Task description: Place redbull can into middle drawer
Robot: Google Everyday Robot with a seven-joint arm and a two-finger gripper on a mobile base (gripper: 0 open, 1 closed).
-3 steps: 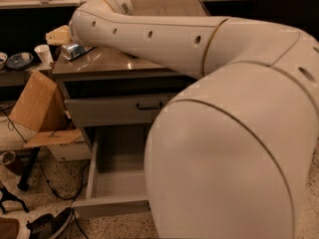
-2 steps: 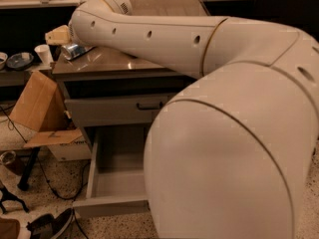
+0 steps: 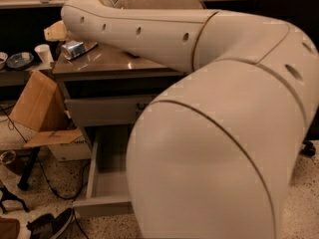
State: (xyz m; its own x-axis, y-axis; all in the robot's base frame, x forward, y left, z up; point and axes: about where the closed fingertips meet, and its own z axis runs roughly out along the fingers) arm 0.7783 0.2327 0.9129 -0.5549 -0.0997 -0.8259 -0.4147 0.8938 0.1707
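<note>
Next, I close on the redbull can's body (image 3: 75, 50) at the cabinet top's edge, near the white cup.
The redbull can (image 3: 75, 49), silver and blue, lies tilted at the left end of the brown cabinet top (image 3: 107, 61). My gripper (image 3: 56, 32) shows as a pale tan tip at the end of my white arm (image 3: 149, 31), just above and to the left of the can. I cannot tell whether it touches the can. The middle drawer (image 3: 105, 180) is pulled open below, with its plain grey inside showing. My arm's big shoulder hides the drawer's right part. The closed grey drawer front (image 3: 102, 109) sits above it.
A cardboard box (image 3: 36, 102) leans left of the cabinet, with a flat cardboard sheet (image 3: 52, 137) below it. A white cup (image 3: 44, 54) and a bowl (image 3: 20, 59) stand on a low shelf at the left. Cables and a shoe (image 3: 50, 224) lie on the speckled floor.
</note>
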